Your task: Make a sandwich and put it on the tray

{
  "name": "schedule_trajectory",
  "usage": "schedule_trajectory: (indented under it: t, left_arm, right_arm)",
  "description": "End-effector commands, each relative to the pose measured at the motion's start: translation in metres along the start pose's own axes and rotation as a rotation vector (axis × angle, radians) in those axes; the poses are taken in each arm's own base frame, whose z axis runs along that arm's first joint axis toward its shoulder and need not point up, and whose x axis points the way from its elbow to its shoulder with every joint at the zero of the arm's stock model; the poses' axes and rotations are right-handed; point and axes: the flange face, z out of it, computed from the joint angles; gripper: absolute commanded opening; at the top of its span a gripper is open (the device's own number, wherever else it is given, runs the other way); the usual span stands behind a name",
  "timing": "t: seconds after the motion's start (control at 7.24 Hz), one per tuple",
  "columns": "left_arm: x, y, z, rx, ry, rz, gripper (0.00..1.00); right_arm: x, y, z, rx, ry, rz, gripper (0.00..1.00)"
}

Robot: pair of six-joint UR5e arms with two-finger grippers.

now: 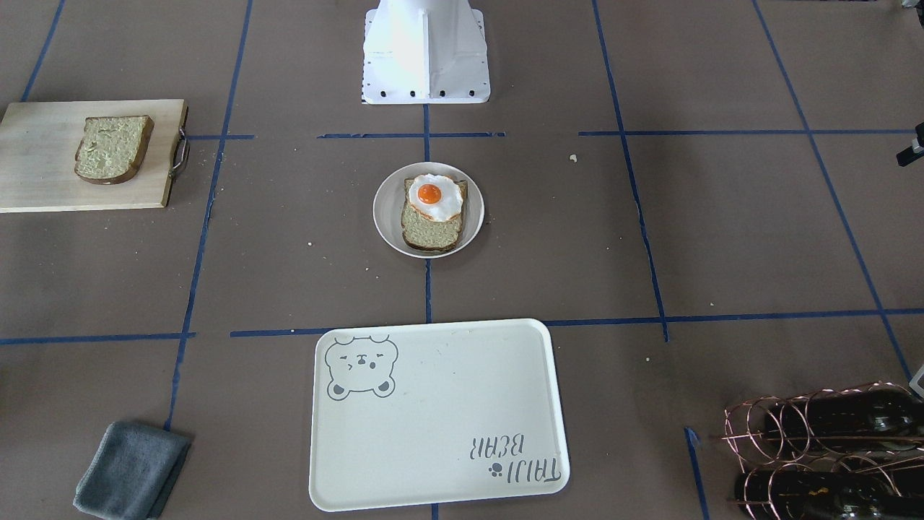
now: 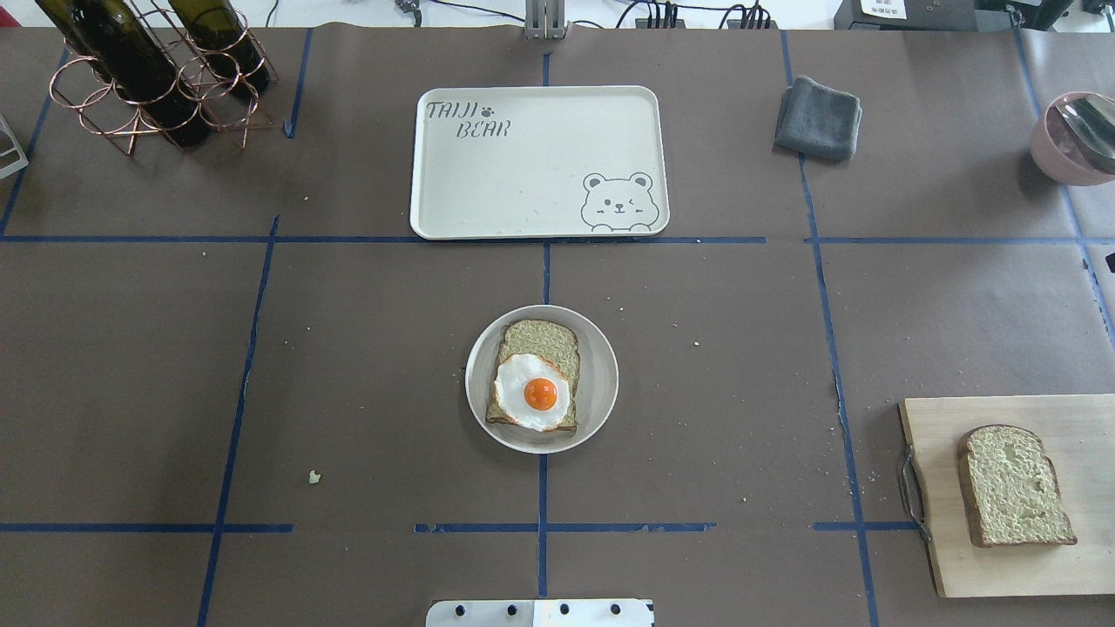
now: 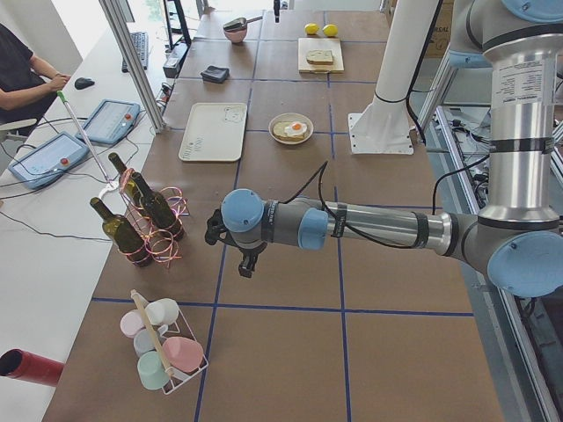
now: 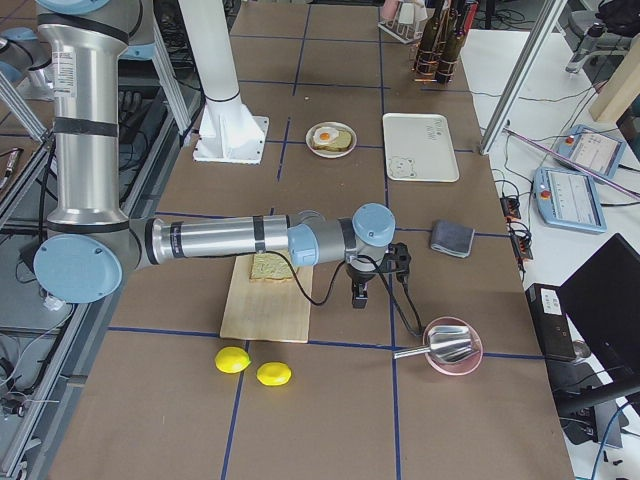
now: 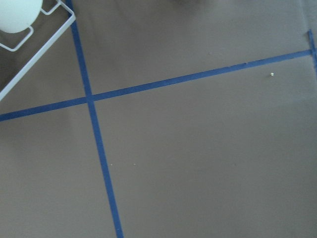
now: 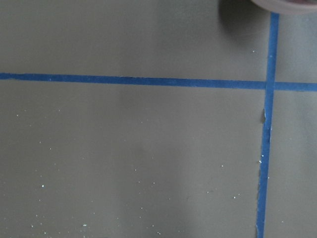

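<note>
I need to next use my right gripper to grab the bread slice on the wooden cutting board by the slice's edge [image 1: 83, 144] farthest from the board's metal handle.
One bread slice [image 2: 540, 341] lies on a small round white plate [image 2: 603, 383] at the table's middle, with the fried egg [image 2: 533, 394] on top of it. The second bread slice [image 2: 1015, 488] lies on the wooden cutting board [image 2: 993, 566] at the right. The cream tray [image 2: 540, 165] lies bare at the far middle. My left gripper [image 3: 246, 262] hovers far left near the bottle rack, and my right gripper [image 4: 360, 295] hovers far right beside the cutting board. Both show in the side views, and they are open. The wrist views show mostly table, with a bit of the cup rack in the left one and the rim of the pink bowl in the right one.
A copper rack with wine bottles [image 2: 148, 78] stands at the far left. A grey cloth [image 2: 819, 117] and a pink bowl with a spoon [image 2: 1076, 139] are at the far right. Two lemons [image 4: 250, 365] lie beyond the board, and a cup rack [image 3: 167, 347] is at the left end.
</note>
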Motion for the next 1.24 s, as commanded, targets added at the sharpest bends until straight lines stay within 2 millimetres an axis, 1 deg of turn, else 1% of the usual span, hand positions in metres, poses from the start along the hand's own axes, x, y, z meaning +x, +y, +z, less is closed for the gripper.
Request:
schedule_trajectory:
  t: [0.0,0.14,0.28,0.41,0.55,0.69,0.83,0.97,1.11]
  left_arm:
    - [0.006,-0.003,-0.002,0.025,0.016,0.037,1.00]
    - [0.007,-0.004,-0.003,0.039,0.012,0.058,1.00]
    - [0.008,-0.004,-0.002,0.038,0.015,0.059,1.00]
    - [0.008,-0.005,-0.001,0.037,0.017,0.058,1.00]
    - [0.008,-0.005,-0.001,0.037,0.015,0.058,1.00]
    - [0.008,-0.005,-0.001,0.037,0.016,0.026,1.00]
    - [0.014,-0.008,0.001,0.042,0.018,-0.027,1.00]
    - [0.021,-0.011,0.005,0.059,0.020,-0.027,1.00]
    - [0.022,-0.012,0.006,0.064,0.019,-0.034,1.00]
  right_arm:
    - [-0.018,0.049,0.036,0.045,-0.044,0.010,1.00]
    - [-0.029,0.084,0.058,0.071,-0.076,0.017,1.00]
    - [-0.044,0.119,0.074,0.101,-0.072,0.014,0.99]
    - [-0.070,0.145,0.081,0.097,-0.044,0.019,0.97]
    - [-0.066,0.160,0.083,0.073,-0.036,0.058,0.96]
    - [-0.068,0.171,0.085,0.067,-0.038,0.080,0.96]
    - [-0.075,0.183,0.101,0.039,-0.010,0.042,0.91]
    - [-0.073,0.196,0.108,0.009,0.000,0.020,0.87]
    - [-0.068,0.204,0.109,-0.005,0.006,0.029,0.87]
